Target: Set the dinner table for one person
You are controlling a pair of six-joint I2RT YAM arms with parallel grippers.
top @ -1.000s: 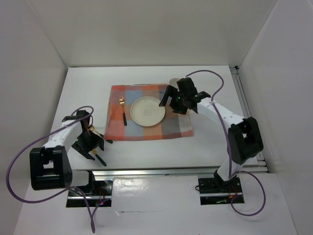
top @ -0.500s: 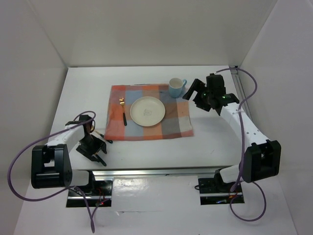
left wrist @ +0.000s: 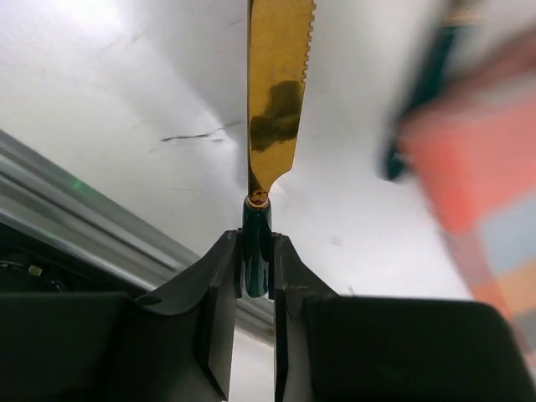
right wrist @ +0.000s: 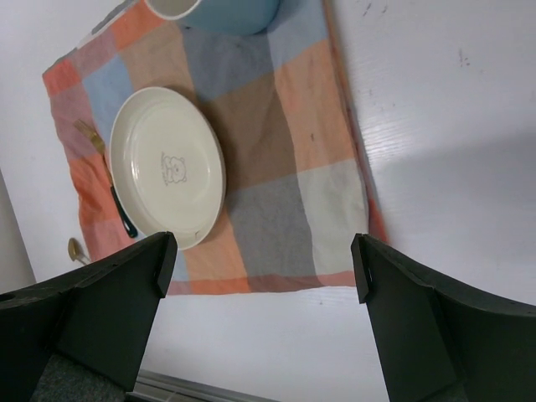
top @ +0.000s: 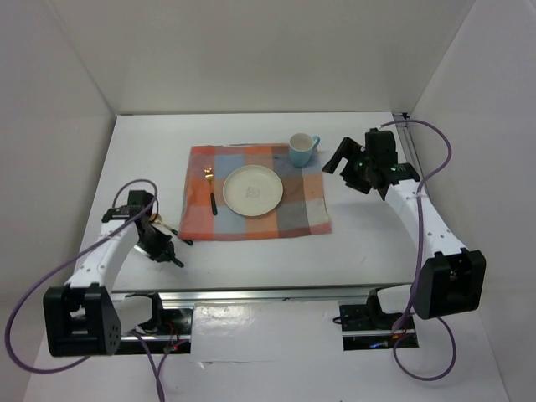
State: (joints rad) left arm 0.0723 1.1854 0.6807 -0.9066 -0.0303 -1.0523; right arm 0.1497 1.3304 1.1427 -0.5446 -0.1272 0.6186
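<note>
My left gripper needs to set the gold knife down next to the cream plate, on the cloth (top: 301,203) in front of the light blue cup.
My left gripper (top: 164,250) (left wrist: 258,239) is shut on the dark green handle of a gold knife (left wrist: 276,84); its serrated blade points away from me over the white dinner table (top: 368,243), left of the checked cloth (top: 301,209). My right gripper (top: 343,167) (right wrist: 262,251) is wide open and empty, above the table just right of the cloth. A cream plate (top: 252,188) (right wrist: 167,167) sits mid-cloth. A light blue cup (top: 301,149) (right wrist: 226,12) stands at the cloth's far right corner. A gold fork (top: 211,188) lies left of the plate.
A gold spoon with a dark handle (top: 182,240) (right wrist: 74,249) lies on the table just off the cloth's left edge, beside my left gripper. The aluminium rail (top: 276,293) runs along the near table edge. White walls close in on three sides.
My right gripper has moved away from the cup at the cloth's far right corner and drawn back to the right. My left gripper has closed on the knife and shifted slightly away from the rail.
</note>
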